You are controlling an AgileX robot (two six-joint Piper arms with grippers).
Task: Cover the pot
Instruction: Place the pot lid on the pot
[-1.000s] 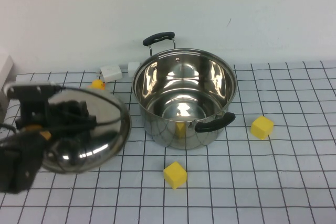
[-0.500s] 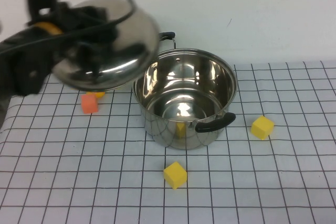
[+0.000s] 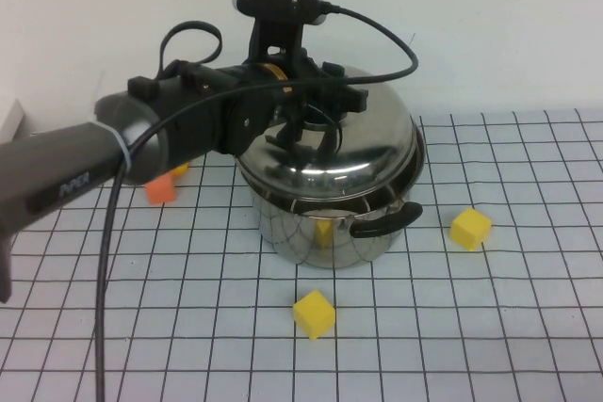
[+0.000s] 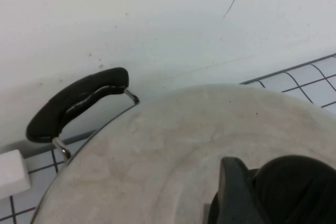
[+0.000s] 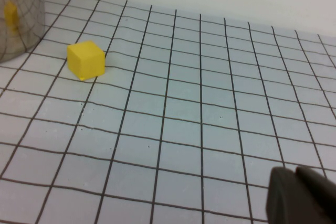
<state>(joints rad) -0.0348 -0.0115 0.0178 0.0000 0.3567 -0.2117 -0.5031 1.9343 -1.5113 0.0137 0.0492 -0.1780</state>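
Note:
Next, my left gripper should lower the lid onto the steel pot's rim [image 3: 330, 150], between the black side handles, and only then let go.
The shiny steel pot [image 3: 325, 228] with black side handles stands at the table's middle. The domed steel lid [image 3: 372, 138] is held just over its mouth, hiding the inside. My left gripper [image 3: 306, 124] reaches in from the left and is shut on the lid's black knob [image 4: 294, 187]. In the left wrist view the lid [image 4: 173, 145] fills the foreground, with the pot's far handle [image 4: 79, 100] behind it. My right gripper [image 5: 302, 195] is out of the high view. It hangs shut and empty over the grid cloth, well to the right of the pot [image 5: 16, 14].
A yellow cube [image 3: 314, 313] lies in front of the pot and another [image 3: 470, 229] lies to its right, also in the right wrist view [image 5: 86, 60]. An orange cube [image 3: 160, 188] lies left of the pot. A white block [image 4: 13, 174] sits by the back wall.
My left arm carried the lid up and to the right from over the table's left side, and brought it over the pot. An orange cube came into view where the lid lay.

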